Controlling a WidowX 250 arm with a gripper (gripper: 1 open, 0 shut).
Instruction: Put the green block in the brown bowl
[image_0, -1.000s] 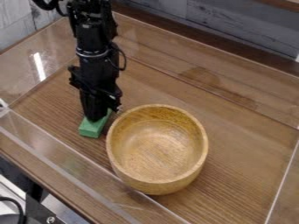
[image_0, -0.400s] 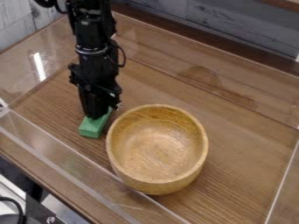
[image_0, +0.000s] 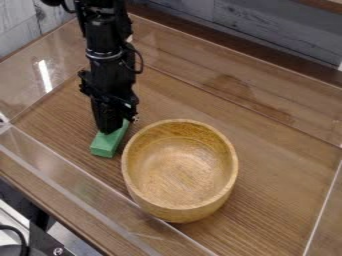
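Note:
The green block meets my fingers only at its far end, so I should open, rise a little and grip the green block nearer its middle (image_0: 110, 139) before lifting.
The green block (image_0: 107, 142) lies on the wooden table just left of the brown bowl (image_0: 181, 168), near its left rim. My black gripper (image_0: 112, 126) points straight down at the block's far end, its fingers pressed together just above that end. Only the block's near part shows below the fingertips. The bowl stands upright and its hollow holds nothing.
Clear plastic walls (image_0: 40, 70) enclose the wooden table (image_0: 254, 100) on the left, front and right. A grey plank wall (image_0: 267, 25) runs along the back. Black cables (image_0: 20, 240) hang at the lower left corner outside the enclosure.

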